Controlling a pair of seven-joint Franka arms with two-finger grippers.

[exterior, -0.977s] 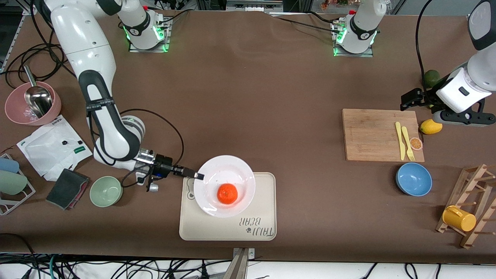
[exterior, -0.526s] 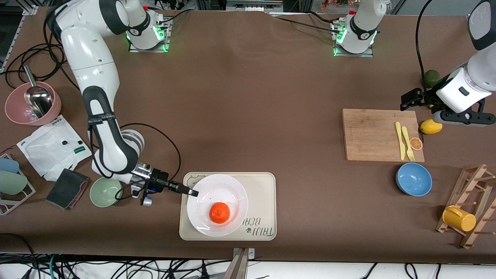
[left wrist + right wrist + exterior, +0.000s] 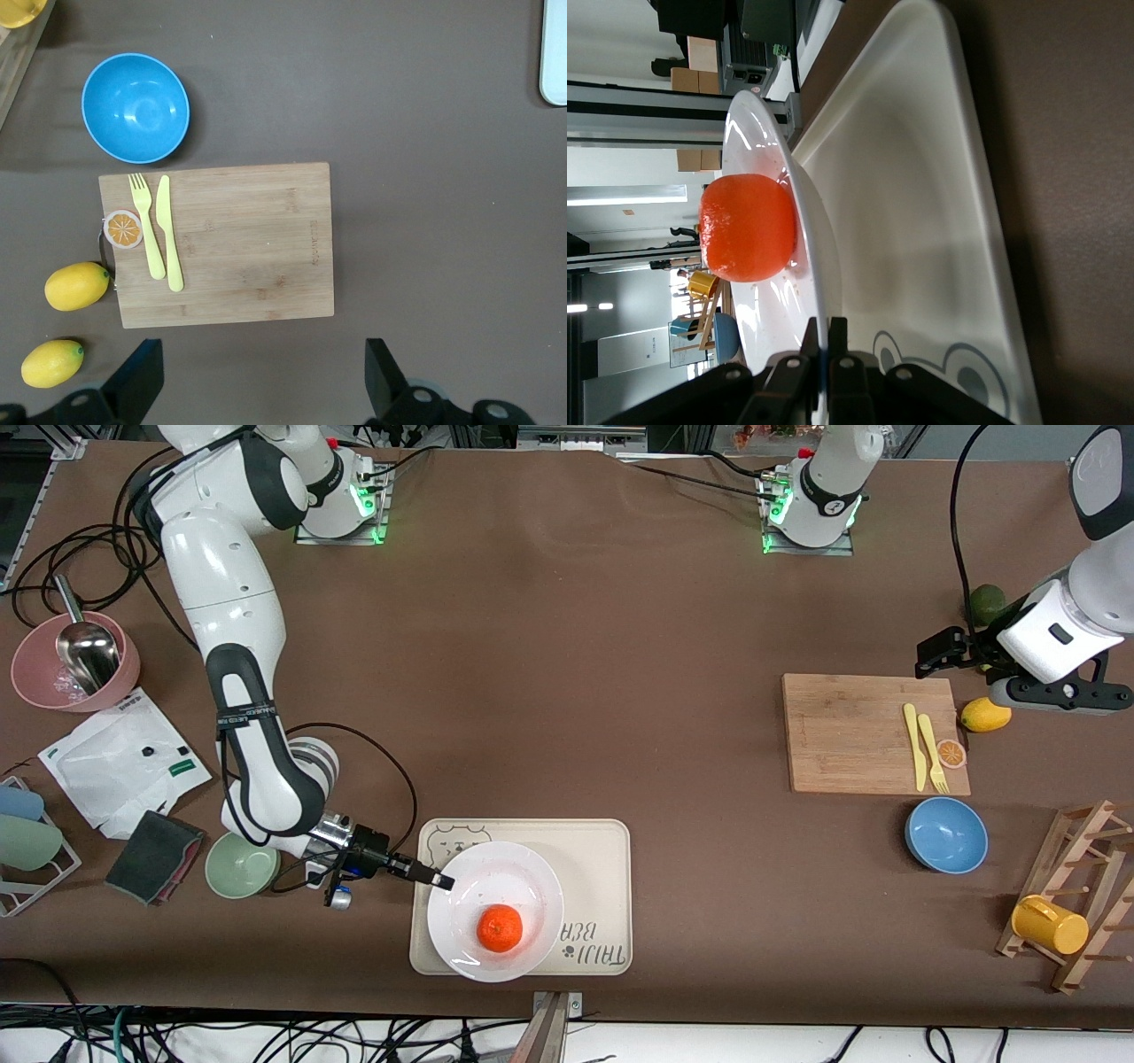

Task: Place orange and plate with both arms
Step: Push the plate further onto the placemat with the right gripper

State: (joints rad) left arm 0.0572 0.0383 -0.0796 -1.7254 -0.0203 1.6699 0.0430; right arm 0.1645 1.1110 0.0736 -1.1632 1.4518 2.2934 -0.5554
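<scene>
Next, my right gripper sets the white plate with its orange down on the beige tray point(image 3: 493, 893) next to the printed letters.
The orange point(image 3: 500, 927) sits in the white plate point(image 3: 532, 886). My right gripper point(image 3: 440, 880) is shut on the plate's rim at the side toward the right arm's end of the table. The plate hangs just over the beige tray point(image 3: 602, 850) and overlaps its edge nearest the front camera. In the right wrist view the orange point(image 3: 747, 227) rests on the plate point(image 3: 811, 257), whose rim is pinched in the gripper point(image 3: 827, 332), with the tray point(image 3: 921, 204) underneath. My left gripper point(image 3: 930, 657) waits open by the cutting board point(image 3: 873, 732); the left wrist view shows this gripper point(image 3: 261, 390) holding nothing.
A green bowl point(image 3: 242, 862) and a dark cloth point(image 3: 155, 856) lie close to my right arm. On the board lie a yellow fork and knife point(image 3: 926, 748) and an orange slice point(image 3: 951, 754). A blue bowl point(image 3: 946, 834), a lemon point(image 3: 985, 714) and a rack with a yellow mug point(image 3: 1050, 924) stand nearby.
My right gripper has carried the plate with the orange toward the front camera, over the tray's near part. The left arm has not moved.
</scene>
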